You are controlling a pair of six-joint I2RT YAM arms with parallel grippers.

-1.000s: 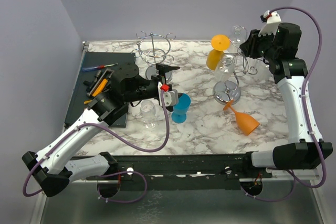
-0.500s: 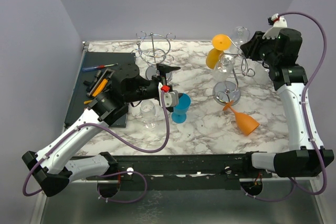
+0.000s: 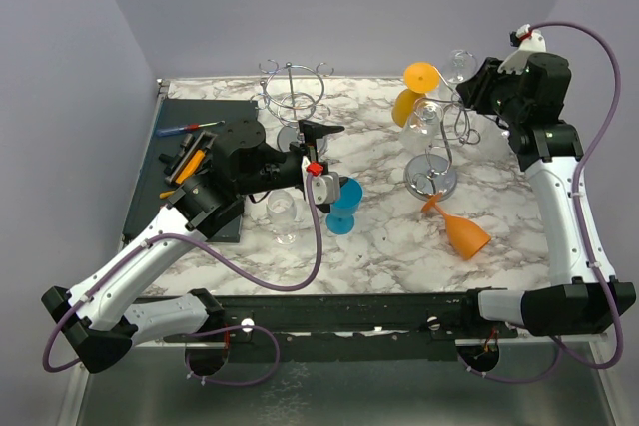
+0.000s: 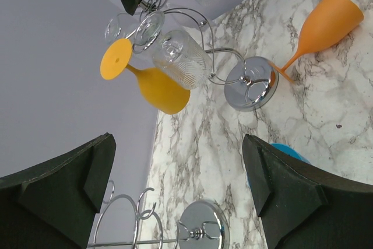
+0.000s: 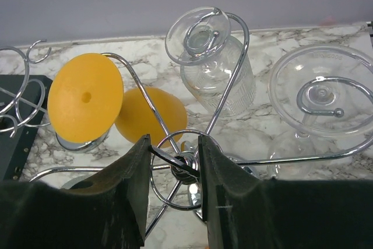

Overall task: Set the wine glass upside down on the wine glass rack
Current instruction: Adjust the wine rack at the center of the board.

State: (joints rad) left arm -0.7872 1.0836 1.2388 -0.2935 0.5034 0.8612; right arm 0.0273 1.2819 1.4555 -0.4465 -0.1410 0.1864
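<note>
My right gripper should open its fingers, as the wine glass rack leans toward it, let the rack settle upright, and then take its center post point(image 5: 182, 160).
The wire wine glass rack point(image 3: 431, 179) point(image 5: 185, 166) point(image 4: 252, 80) stands at the right of the marble table. A yellow wine glass point(image 3: 407, 99) point(image 5: 87, 97) and a ribbed clear glass point(image 5: 217, 68) point(image 4: 182, 58) hang upside down on it. A second clear glass point(image 5: 323, 88) hangs on the right arm. My right gripper point(image 3: 467, 97) point(image 5: 173, 161) hovers over the rack's hub, jaws partly apart with the hub's wire between them. My left gripper point(image 3: 327, 155) point(image 4: 180, 185) is wide open and empty. It sits beside a blue glass point(image 3: 345, 205).
An orange glass point(image 3: 461, 229) point(image 4: 326, 24) lies on its side in front of the rack. A clear glass point(image 3: 283, 212) stands near the left arm. A second wire rack point(image 3: 293, 97) point(image 4: 201, 228) stands at the back. A dark mat point(image 3: 190, 112) holds tools at the left.
My right gripper has shifted slightly at the rack's top. The hanging glasses have shifted a little. The left arm has not moved.
</note>
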